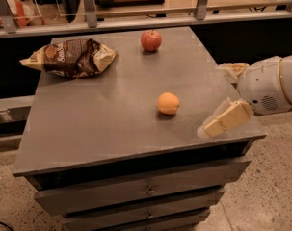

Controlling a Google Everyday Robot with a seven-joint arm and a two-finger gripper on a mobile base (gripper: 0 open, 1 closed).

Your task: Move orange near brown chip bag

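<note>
I need to grip the sides of the orange [170,105], as it should go near the brown chip bag.
The orange [168,103] lies near the middle of the grey cabinet top [102,119], slightly right of centre. The brown chip bag [73,57] lies at the far left corner, well apart from the orange. My gripper [213,100] reaches in from the right edge, a short way right of the orange and not touching it. It is open and empty, with one pale finger [227,119] low near the front right corner and the other [231,70] farther back.
A red apple [151,40] stands at the far edge, behind the orange. The cabinet has drawers [145,191] below its front edge. A railing and shelf [136,13] run behind the cabinet.
</note>
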